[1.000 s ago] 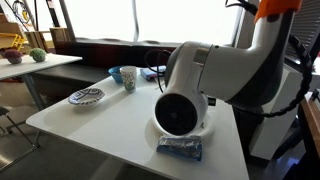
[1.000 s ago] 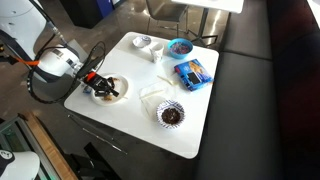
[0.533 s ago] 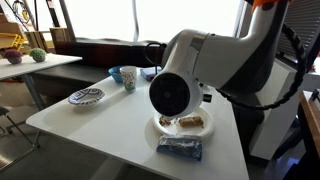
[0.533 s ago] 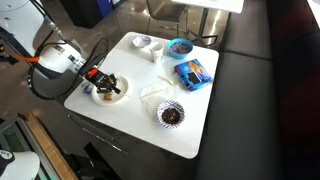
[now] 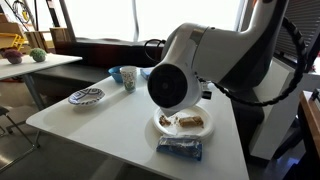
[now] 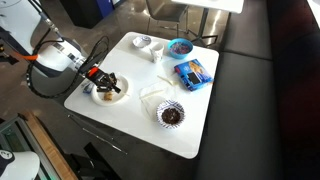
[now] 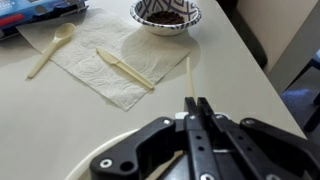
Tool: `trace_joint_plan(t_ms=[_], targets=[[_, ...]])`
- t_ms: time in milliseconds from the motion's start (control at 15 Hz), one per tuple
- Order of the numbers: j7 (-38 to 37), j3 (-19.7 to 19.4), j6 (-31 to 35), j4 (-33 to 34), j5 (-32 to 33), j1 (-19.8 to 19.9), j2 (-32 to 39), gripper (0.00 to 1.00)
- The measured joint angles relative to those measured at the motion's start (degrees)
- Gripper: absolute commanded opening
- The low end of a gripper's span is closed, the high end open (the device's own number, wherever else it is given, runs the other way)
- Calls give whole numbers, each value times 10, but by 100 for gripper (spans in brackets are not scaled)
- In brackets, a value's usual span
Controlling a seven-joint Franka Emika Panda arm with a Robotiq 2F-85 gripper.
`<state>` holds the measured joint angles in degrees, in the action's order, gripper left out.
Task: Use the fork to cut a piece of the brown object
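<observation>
Next, my gripper releases the fork across the white plate's rim [image 5: 179, 104] [image 7: 168, 121] that faces the napkin, beside the brown object.
The brown object [image 5: 191, 123] lies on a white plate [image 5: 205, 131] near the table's edge; it also shows in an exterior view [image 6: 109, 89]. My gripper [image 7: 197, 105] is shut on the fork [image 7: 188, 72], whose slim whitish shaft sticks out past the fingertips over the table. From above, the gripper [image 6: 98, 79] hangs at the plate's [image 6: 120, 96] edge. In the wrist view the gripper body hides the brown object. The fork's tines are hidden.
A napkin [image 7: 105, 60] holds a pale knife [image 7: 126, 68] and spoon [image 7: 48, 50]. Beyond it stand a patterned bowl [image 7: 167, 12] of dark food and a blue package [image 6: 192, 73]. A blue bowl [image 6: 179, 47] and a cup [image 5: 128, 77] stand farther off.
The arm has moved up in an exterior view, uncovering the plate and brown object. The gripper has shifted slightly at the plate and stays shut.
</observation>
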<state>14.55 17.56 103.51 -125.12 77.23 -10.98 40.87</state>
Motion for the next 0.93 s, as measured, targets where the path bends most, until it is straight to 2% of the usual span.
trace_joint_plan(t_ms=[467,933], targets=[[0,-31,98,2,29,18,-6,2],[38,-36,145,10,42,19,-6,2]])
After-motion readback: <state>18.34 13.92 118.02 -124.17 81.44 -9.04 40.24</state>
